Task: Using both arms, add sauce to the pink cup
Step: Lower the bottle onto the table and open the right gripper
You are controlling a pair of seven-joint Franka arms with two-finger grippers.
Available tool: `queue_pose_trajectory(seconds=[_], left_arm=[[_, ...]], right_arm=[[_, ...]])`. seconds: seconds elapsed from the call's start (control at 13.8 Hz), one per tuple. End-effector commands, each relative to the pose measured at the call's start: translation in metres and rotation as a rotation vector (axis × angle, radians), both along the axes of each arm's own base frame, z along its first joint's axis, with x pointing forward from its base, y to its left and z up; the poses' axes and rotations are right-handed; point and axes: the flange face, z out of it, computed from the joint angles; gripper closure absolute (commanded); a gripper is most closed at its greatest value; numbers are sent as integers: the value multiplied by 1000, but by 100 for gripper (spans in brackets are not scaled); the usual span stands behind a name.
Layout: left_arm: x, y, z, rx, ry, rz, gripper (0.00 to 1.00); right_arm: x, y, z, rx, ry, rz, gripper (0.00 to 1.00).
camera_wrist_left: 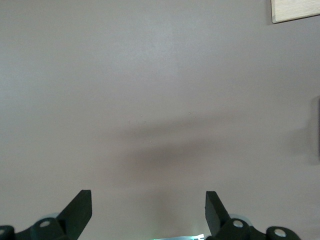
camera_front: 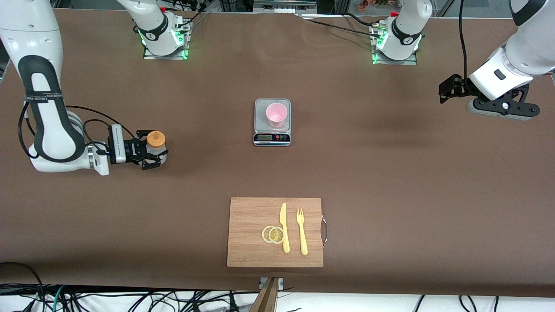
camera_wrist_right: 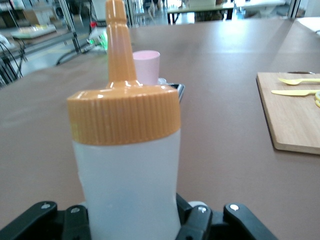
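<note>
The robot's right gripper will set the sauce bottle down on the bare brown table, level with the scale's display edge [camera_front: 165, 145].
The sauce is a whitish squeeze bottle [camera_front: 156, 146] with an orange nozzle cap, held tilted in the air above the right arm's end of the table. My right gripper [camera_front: 155, 154] is shut on the bottle's body [camera_wrist_right: 131, 185]. The pink cup [camera_front: 276, 115] stands upright on a small silver scale [camera_front: 272, 134] in the middle of the table; it also shows past the bottle's nozzle [camera_wrist_right: 146, 66]. My left gripper [camera_front: 447, 90] waits in the air over the left arm's end of the table, open with nothing between its fingertips [camera_wrist_left: 148, 205].
A wooden cutting board [camera_front: 251, 225] lies nearer to the front camera than the scale. On it are a yellow knife [camera_front: 284, 227], a yellow fork [camera_front: 301, 232] and two lemon slices [camera_front: 273, 234]. The board's corner [camera_wrist_left: 295, 9] shows in the left wrist view.
</note>
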Motion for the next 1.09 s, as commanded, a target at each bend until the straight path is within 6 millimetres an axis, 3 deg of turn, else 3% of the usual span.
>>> queue_pose_trajectory(seconds=[0.0, 0.22, 1.02], left_arm=[[3, -2, 5, -24, 11, -19, 0], [3, -1, 5, -24, 11, -18, 0], [3, -2, 5, -24, 11, -19, 0]], right_arm=[[-16, -21, -18, 105, 31, -17, 100], [-29, -30, -46, 201, 84, -44, 100], [-53, -34, -93, 271, 141, -80, 100]])
